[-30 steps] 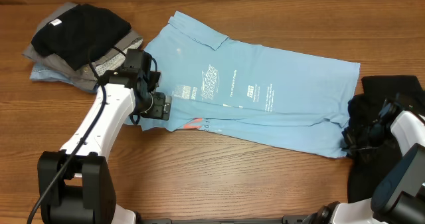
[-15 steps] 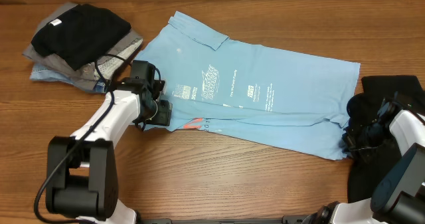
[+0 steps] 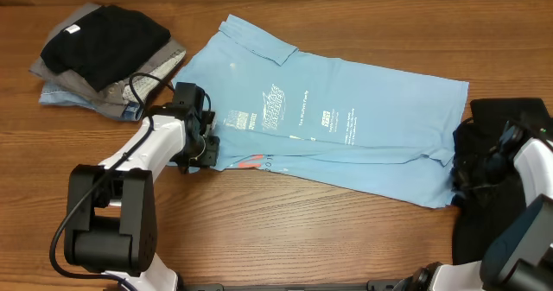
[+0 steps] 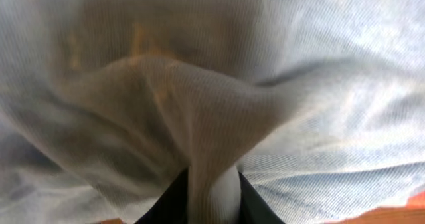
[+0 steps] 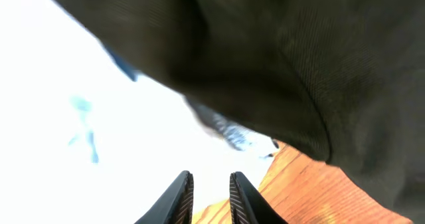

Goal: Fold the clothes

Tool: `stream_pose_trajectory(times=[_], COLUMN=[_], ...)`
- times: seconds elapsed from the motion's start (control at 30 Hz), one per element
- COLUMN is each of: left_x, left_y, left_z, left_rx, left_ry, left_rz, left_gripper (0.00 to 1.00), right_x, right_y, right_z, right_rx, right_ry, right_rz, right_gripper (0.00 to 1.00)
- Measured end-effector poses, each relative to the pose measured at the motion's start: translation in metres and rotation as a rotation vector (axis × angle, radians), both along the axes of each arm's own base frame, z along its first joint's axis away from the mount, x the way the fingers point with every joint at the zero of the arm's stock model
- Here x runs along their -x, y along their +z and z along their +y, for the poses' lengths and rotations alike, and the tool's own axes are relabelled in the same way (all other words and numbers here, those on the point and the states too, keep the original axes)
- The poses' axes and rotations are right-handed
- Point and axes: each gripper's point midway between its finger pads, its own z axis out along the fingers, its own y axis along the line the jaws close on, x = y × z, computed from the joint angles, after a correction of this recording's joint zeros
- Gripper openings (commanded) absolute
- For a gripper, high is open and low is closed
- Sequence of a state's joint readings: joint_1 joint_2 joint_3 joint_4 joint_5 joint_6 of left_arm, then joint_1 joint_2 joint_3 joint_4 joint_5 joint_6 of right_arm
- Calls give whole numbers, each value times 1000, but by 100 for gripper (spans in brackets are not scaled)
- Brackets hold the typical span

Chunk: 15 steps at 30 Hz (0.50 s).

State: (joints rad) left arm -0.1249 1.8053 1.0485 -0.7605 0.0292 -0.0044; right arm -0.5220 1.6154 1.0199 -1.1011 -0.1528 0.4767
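My left gripper should stay shut and draw the T-shirt's fabric (image 3: 232, 146) outward from the near edge next, as it has a fold of that fabric pinched between its fingers.
A light sky-blue T-shirt (image 3: 363, 140) lies spread across the table's middle, with white logos and a bit of orange-red lettering at its near edge. My left gripper (image 3: 205, 149) sits at the shirt's near left edge. In the left wrist view a bunched ridge of the shirt's fabric (image 4: 212, 137) runs down between the jaws of my left gripper (image 4: 212, 187), which is shut on it. My right gripper (image 3: 456, 184) is at the shirt's near right corner, beside a black garment (image 3: 510, 123). In the right wrist view my right gripper (image 5: 211, 177) shows a narrow gap with nothing in it.
A stack of folded clothes, black on top (image 3: 104, 39) over grey and blue (image 3: 155, 73), sits at the back left. The black garment (image 5: 279, 64) on the right lies beside and beneath the right gripper. Bare wooden table (image 3: 302, 230) runs along the front.
The left gripper has closed on the shirt's near left edge, and its arm has swung a little. The right gripper's jaws have parted slightly, staying at the shirt's right corner.
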Motion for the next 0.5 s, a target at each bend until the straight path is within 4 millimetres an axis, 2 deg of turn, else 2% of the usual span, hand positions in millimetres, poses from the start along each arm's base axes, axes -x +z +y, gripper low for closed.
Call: stream_pose_trajectory(times=[0.03, 0.1, 0.17, 0.23, 0.37, 0.4, 0.5], left_x=[4, 9, 11, 10, 9, 9, 8], left_y=[0, 1, 2, 4, 4, 5, 5], left_z=[0, 1, 2, 3, 4, 4, 4], left_rx=[-2, -6, -9, -16, -27, -28, -27], left_ry=[1, -3, -3, -4, -2, -7, 0], left_rz=[19, 48, 66, 69, 64, 63, 63], left_gripper=[54, 64, 64, 49, 10, 4, 4], right_x=[-3, -8, -10, -9, -9, -9, -9], right_y=[5, 12, 14, 14, 14, 14, 14], right_z=[-2, -4, -5, -5, -5, -5, -5], right_rx=[7, 18, 22, 21, 21, 21, 21], right_ry=[3, 4, 6, 6, 6, 7, 6], right_rz=[-13, -33, -40, -38, -38, -38, -39], right_gripper=[24, 24, 24, 25, 25, 25, 25])
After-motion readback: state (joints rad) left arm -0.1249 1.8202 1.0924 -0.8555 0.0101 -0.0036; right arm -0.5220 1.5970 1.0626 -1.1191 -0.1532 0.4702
